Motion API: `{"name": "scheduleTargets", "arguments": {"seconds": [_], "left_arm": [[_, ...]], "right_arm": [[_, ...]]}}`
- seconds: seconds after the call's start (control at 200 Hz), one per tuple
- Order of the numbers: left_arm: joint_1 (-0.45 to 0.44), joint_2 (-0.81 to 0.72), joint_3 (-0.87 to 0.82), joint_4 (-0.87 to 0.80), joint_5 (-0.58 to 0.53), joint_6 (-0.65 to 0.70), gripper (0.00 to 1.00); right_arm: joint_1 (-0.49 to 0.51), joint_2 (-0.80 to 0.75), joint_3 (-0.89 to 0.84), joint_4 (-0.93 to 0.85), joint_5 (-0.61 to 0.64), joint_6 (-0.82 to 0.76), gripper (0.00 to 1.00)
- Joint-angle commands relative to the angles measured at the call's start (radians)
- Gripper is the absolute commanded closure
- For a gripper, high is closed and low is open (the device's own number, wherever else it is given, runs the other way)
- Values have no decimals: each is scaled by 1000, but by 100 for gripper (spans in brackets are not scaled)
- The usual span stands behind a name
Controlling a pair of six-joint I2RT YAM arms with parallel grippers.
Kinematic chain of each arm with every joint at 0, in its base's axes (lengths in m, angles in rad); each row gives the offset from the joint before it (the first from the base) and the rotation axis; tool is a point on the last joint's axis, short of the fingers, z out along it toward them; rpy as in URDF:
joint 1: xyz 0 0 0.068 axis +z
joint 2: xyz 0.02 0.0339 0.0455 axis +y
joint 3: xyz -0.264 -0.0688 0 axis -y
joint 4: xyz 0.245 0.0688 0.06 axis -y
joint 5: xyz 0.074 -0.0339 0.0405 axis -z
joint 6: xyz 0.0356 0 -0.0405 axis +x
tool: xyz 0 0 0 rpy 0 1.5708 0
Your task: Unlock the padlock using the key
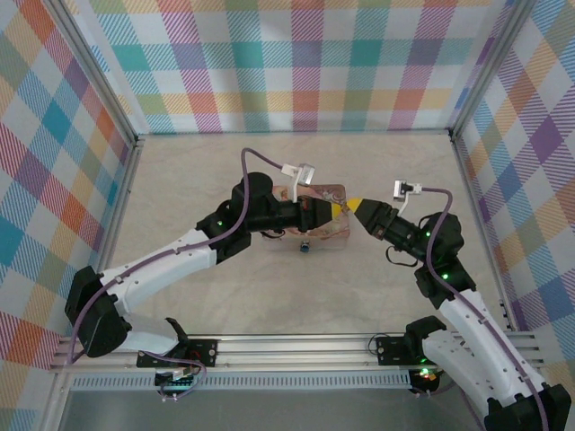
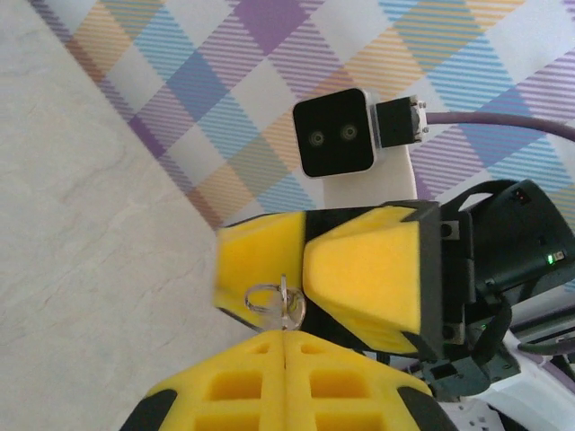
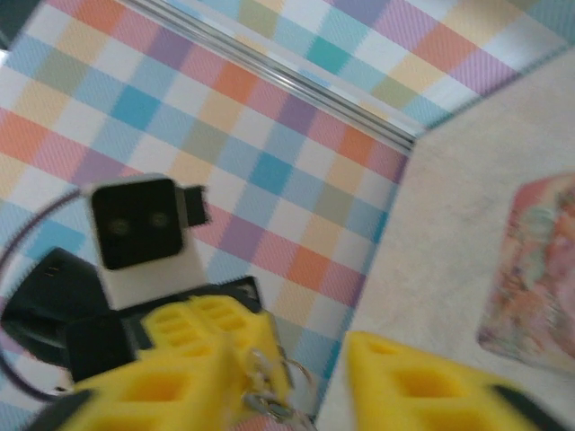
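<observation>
The robot's right gripper faces the left gripper at a slant, with the key ring beside one finger, so it should stay open, line up finger to finger and then grip the key ring (image 2: 293,310).
The small metal key (image 2: 289,305) with its wire ring (image 2: 262,298) sticks out of my left gripper (image 2: 286,337), whose yellow fingers are shut on it. My right gripper (image 2: 303,269) faces it tip to tip, open, with the key ring in front of the gap between its pads. In the right wrist view the ring (image 3: 274,391) hangs between the right gripper's (image 3: 301,395) spread fingers. From above, the left gripper (image 1: 333,212) and right gripper (image 1: 353,207) meet over the pink tin. The tiny dark padlock (image 1: 305,245) lies on the table by the tin's near edge, apart from both grippers.
The pink illustrated tin (image 1: 316,194) lies flat at mid table under the grippers, and the pink tin (image 3: 539,269) is at the right in the right wrist view. Plaid walls (image 1: 296,63) close the table on three sides. An aluminium rail (image 1: 296,346) runs along the near edge.
</observation>
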Motion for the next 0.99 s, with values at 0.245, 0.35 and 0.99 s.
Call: {"name": "scheduleTargets", "arguments": {"seconds": [0.245, 0.35, 0.99], "left_arm": [[14, 38, 249, -577, 8, 236, 100], [18, 63, 290, -666, 38, 279, 100], [40, 105, 361, -700, 240, 346, 100]], "right_arm": [[-49, 13, 169, -442, -60, -330, 42], [-65, 47, 193, -454, -135, -367, 39], [-99, 103, 127, -192, -555, -298, 68]]}}
